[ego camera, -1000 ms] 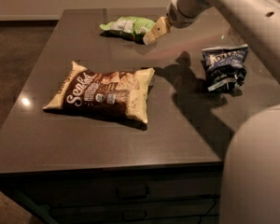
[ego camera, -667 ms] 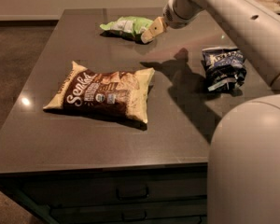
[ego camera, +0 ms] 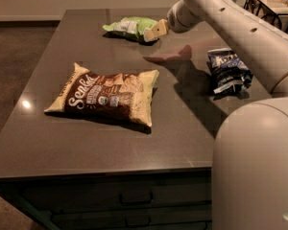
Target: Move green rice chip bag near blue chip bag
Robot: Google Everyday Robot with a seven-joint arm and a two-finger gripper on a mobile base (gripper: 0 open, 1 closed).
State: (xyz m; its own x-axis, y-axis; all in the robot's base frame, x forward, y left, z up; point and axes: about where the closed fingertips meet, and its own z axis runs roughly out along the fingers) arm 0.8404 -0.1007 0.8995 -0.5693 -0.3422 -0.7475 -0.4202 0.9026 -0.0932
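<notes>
My gripper should grip the end of the green rice chip bag (ego camera: 150,28) that faces the blue chip bag.
The green rice chip bag (ego camera: 130,27) lies flat near the far edge of the table, left of centre. The blue chip bag (ego camera: 226,70) lies at the right side of the table, wrinkled. My gripper (ego camera: 155,30) hangs from the white arm coming in from the upper right; its tan fingertips are right at the green bag's right end, just above the table.
A large brown-and-cream "Senba" bag (ego camera: 106,97) lies in the middle-left of the dark table (ego camera: 86,143). A black wire basket (ego camera: 271,4) stands at the far right. My white arm and base fill the right side of the view.
The gripper has moved a little left and down, from beside the green bag to its right end. The bags have not moved.
</notes>
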